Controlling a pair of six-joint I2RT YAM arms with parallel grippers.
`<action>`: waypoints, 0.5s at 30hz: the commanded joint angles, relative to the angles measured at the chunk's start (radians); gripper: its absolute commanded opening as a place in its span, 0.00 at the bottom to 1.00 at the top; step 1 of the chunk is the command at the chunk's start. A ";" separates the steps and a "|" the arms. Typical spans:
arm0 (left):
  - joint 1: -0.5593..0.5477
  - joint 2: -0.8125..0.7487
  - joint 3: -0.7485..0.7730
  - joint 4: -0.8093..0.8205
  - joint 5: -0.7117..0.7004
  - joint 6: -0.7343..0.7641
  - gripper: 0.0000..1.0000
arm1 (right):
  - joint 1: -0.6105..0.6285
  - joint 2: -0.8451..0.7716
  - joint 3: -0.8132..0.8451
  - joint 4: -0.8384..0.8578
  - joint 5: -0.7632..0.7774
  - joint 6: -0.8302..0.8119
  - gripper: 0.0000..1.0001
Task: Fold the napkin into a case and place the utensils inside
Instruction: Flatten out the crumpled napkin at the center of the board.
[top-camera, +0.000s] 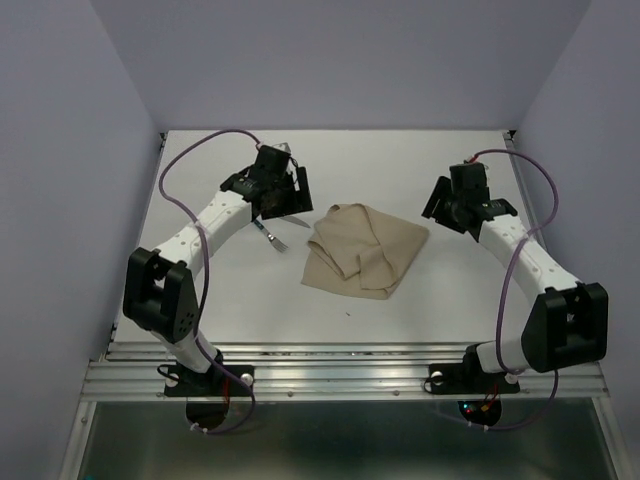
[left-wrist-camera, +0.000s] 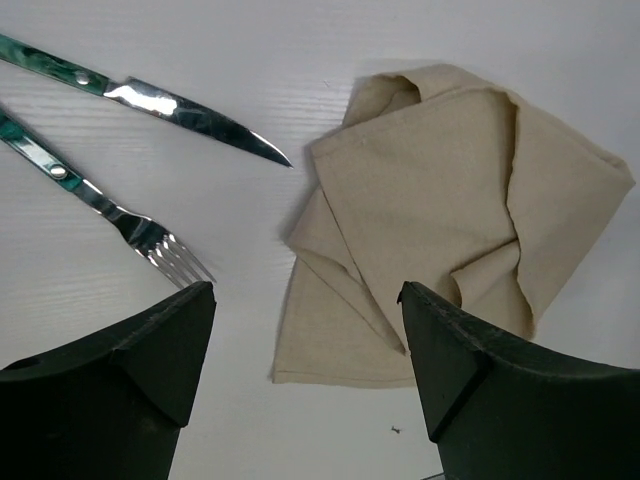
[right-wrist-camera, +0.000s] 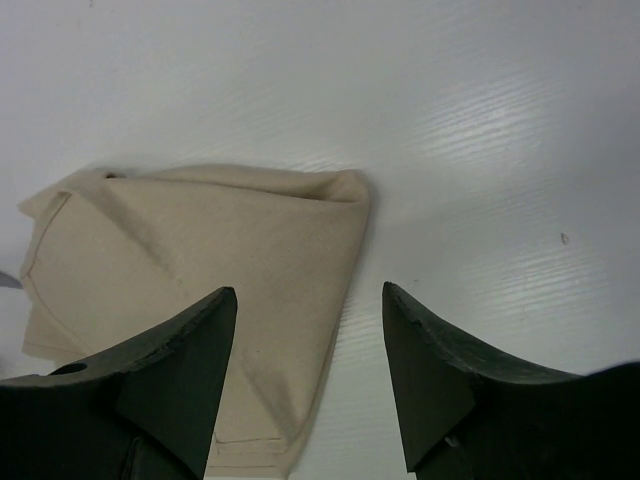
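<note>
The cloth napkin is rumpled. My right gripper will close on the napkin's right-hand corner (top-camera: 426, 231) (right-wrist-camera: 353, 188) nearest my base, so it can lift and spread the cloth.
The beige napkin (top-camera: 362, 250) lies mid-table in loose, rumpled folds, with no case in view. In the left wrist view the napkin (left-wrist-camera: 450, 210) is ahead and to the right. A knife (left-wrist-camera: 190, 110) and a fork (left-wrist-camera: 120, 215), both with green handles, lie side by side at upper left. My left gripper (left-wrist-camera: 305, 290) hangs open above bare table, between the fork and the napkin's near corner. My left gripper (top-camera: 285, 198) is left of the cloth, with the fork's tines (top-camera: 274, 238) showing below it. My right gripper (right-wrist-camera: 309, 290) is open over the right edge of the napkin (right-wrist-camera: 200, 250), holding nothing. My right gripper (top-camera: 442, 205) hovers off the napkin's right corner.
The white table (top-camera: 240, 300) is boxed in by pale walls at left, back and right. A metal rail (top-camera: 340, 375) runs along its near edge by the arm bases. A tiny dark speck (left-wrist-camera: 397, 431) lies on the table near the napkin's front edge.
</note>
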 joint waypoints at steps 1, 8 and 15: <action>-0.051 0.013 -0.039 0.031 0.016 -0.026 0.83 | 0.062 -0.072 -0.069 0.013 -0.084 0.045 0.65; -0.111 0.080 -0.036 0.061 0.009 -0.045 0.79 | 0.243 -0.066 -0.194 0.033 -0.068 0.139 0.64; -0.111 0.305 0.151 0.022 -0.071 0.040 0.72 | 0.283 -0.036 -0.202 0.039 -0.039 0.150 0.64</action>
